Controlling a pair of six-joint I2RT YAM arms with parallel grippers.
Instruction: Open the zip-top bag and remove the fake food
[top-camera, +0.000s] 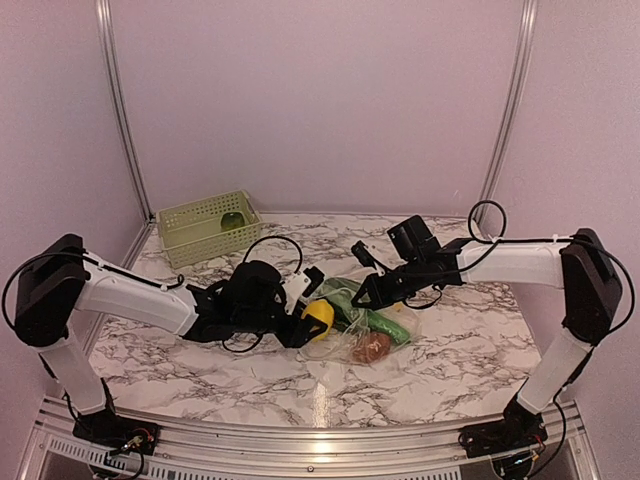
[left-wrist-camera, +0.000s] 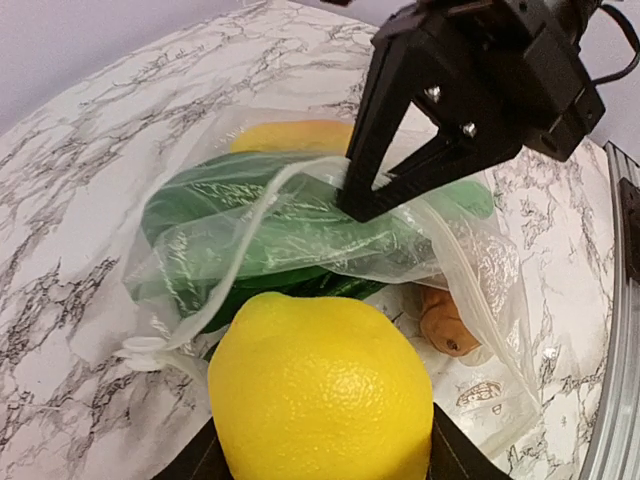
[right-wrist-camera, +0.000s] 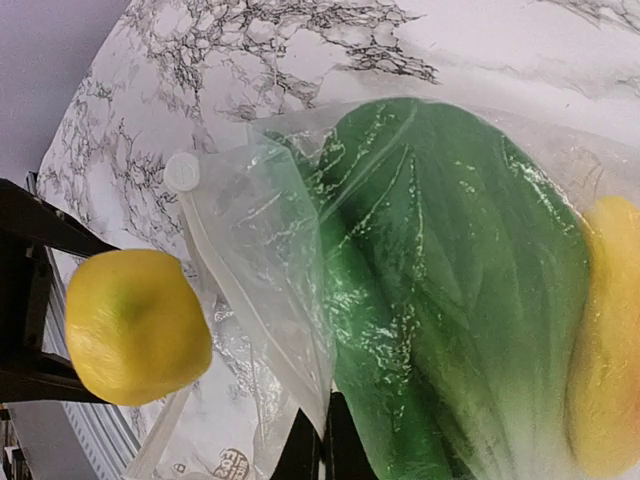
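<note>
My left gripper will set the yellow toy lemon free in the light green basket (top-camera: 203, 230), beside the green toy fruit.
The clear zip-top bag (top-camera: 362, 325) lies on the marble table mid-scene, its mouth open toward the left. My left gripper (top-camera: 312, 322) is shut on a yellow toy lemon (left-wrist-camera: 320, 390), held just outside the bag's mouth; the lemon also shows in the right wrist view (right-wrist-camera: 135, 325). My right gripper (top-camera: 362, 299) is shut on the bag's upper lip (right-wrist-camera: 300, 340) and holds it up. Inside the bag lie a green leafy vegetable (right-wrist-camera: 450, 290), a yellow piece (right-wrist-camera: 610, 330) and an orange-brown piece (left-wrist-camera: 447, 325).
A light green lattice basket (top-camera: 205, 227) stands at the back left with a green toy fruit (top-camera: 232, 221) in it. Purple walls enclose the table. The table's metal front rail (top-camera: 320, 440) runs along the near edge.
</note>
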